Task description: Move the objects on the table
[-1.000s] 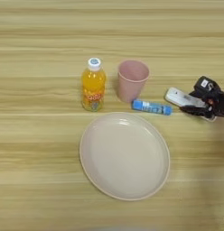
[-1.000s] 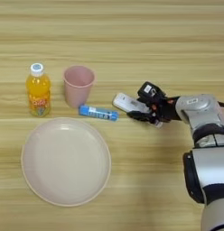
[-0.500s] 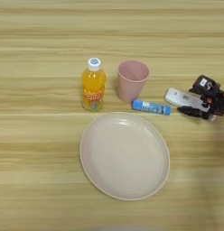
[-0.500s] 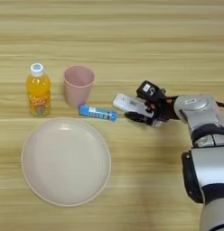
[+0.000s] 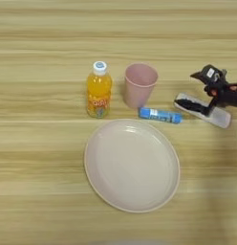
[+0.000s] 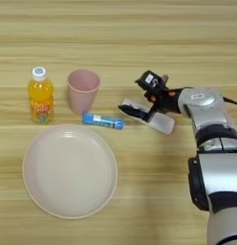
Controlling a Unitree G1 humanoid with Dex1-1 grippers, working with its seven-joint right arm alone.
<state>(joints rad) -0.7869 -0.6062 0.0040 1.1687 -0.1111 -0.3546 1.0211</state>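
Observation:
Next, my right gripper moves next to the orange juice bottle that is beside the pink cup, and then closes around the bottle's middle (image 5: pixel 98 94).
A white remote (image 6: pixel 157 122) lies flat on the table (image 6: pixel 139 38), to the right of a small blue tube (image 6: pixel 103 120). My right gripper (image 6: pixel 142 95) is open over the remote's left half. Its lower black finger (image 6: pixel 134 111) rests along the remote's top, and its upper finger (image 6: pixel 149 79) is raised on the far side, clear of the remote. An orange juice bottle (image 5: pixel 99 91) with a white cap stands upright at the left. The pink cup (image 5: pixel 140 85) stands beside it. A large beige plate (image 5: pixel 132 164) lies in front of both, with nothing on it.
My silver forearm (image 6: pixel 206 110) comes in from the right edge and runs down the right side of the right eye view. The blue tube lies between the cup and the plate's far rim, a short way left of the remote.
The gripper's fingers stand wider apart than a second ago, with the upper finger lifted farther from the remote. More of the remote's right end shows. Bottle, cup, tube and plate have not moved.

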